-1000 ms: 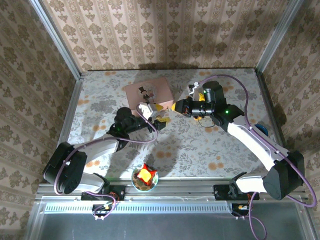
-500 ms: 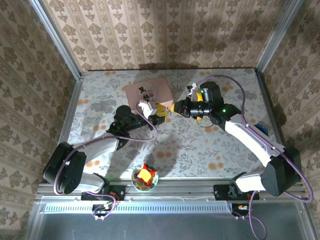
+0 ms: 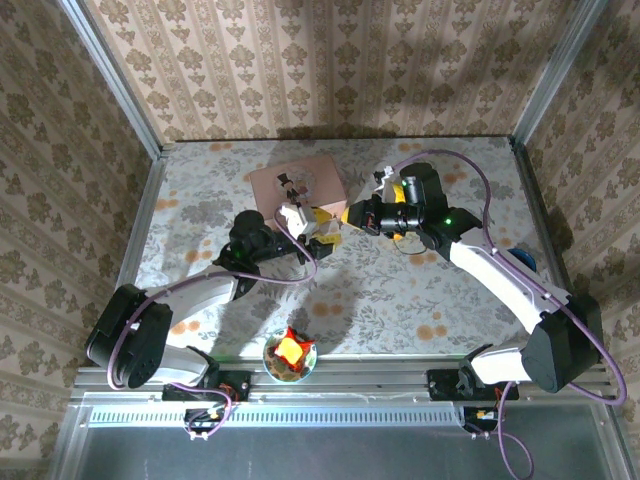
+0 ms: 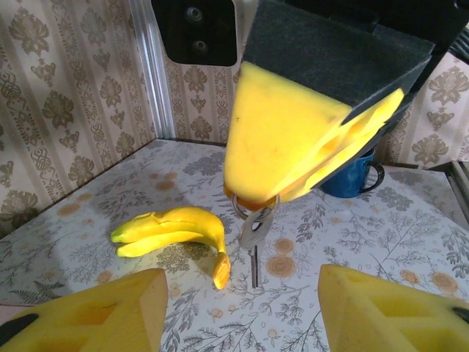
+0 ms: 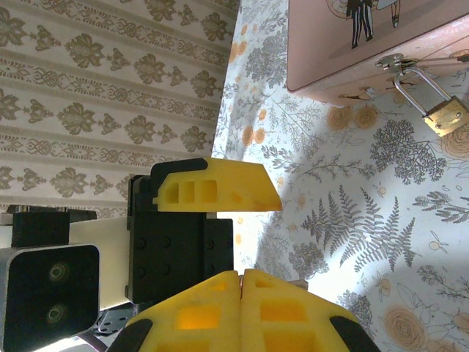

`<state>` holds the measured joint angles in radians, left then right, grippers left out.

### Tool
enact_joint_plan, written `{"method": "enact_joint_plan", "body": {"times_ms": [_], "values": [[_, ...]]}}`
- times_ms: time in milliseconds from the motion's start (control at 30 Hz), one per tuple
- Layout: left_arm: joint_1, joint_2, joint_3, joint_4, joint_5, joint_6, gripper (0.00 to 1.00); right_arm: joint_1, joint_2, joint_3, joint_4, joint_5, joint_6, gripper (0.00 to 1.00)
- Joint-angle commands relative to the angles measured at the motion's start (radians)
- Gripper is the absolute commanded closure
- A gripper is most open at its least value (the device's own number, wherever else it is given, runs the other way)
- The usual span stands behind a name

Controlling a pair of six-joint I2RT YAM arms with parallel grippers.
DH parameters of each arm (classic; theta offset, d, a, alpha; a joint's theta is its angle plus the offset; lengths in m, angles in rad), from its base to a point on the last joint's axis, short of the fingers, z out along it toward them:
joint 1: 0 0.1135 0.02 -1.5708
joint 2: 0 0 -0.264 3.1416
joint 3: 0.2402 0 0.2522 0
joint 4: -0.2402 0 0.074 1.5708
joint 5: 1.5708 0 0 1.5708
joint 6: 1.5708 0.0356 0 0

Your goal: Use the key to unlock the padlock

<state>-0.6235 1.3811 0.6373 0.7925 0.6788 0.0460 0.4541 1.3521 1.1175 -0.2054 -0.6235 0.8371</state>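
Observation:
The key hangs loosely by its ring from my right gripper, so my left gripper should take the blade [image 4: 255,267] before my right gripper grips the head of the key.
The key [image 4: 253,246] hangs by its ring from my right gripper [image 4: 253,196], whose yellow fingers are shut on the ring; the blade points down above the table. My left gripper [image 4: 242,284] faces it from just below, open, with nothing between its pads. In the right wrist view, the brass padlock [image 5: 444,115] hangs by its silvery shackle from the hasp of the pink box [image 5: 352,51], and the right gripper [image 5: 242,277] has its jaws pressed together. From above, both grippers meet just in front of the box [image 3: 295,183], left gripper [image 3: 310,228] beside right gripper [image 3: 347,213].
A yellow banana [image 4: 176,229] lies on the floral table behind the hanging key. A blue mug [image 4: 352,177] stands farther right, near the wall. A bowl [image 3: 290,357] with something red and yellow sits at the near table edge between the arm bases.
The right gripper has shifted slightly left and toward the box with the key. The left gripper has edged closer to it and its jaws stand apart now.

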Motion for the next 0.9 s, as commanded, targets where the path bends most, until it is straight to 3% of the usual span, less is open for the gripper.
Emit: {"method": "enact_joint_plan", "body": {"times_ms": [0, 500, 867], "values": [[-0.008, -0.015, -0.004, 0.024, 0.056, 0.019, 0.41, -0.005, -0.009, -0.013, 0.014, -0.027, -0.015, 1.00], [0.048, 0.108, 0.010, 0.235, 0.164, -0.150, 0.44, -0.005, -0.014, -0.030, 0.057, -0.048, -0.005, 1.00], [0.051, 0.157, 0.046, 0.239, 0.206, -0.165, 0.48, -0.003, -0.016, -0.042, 0.083, -0.056, 0.013, 1.00]]}}
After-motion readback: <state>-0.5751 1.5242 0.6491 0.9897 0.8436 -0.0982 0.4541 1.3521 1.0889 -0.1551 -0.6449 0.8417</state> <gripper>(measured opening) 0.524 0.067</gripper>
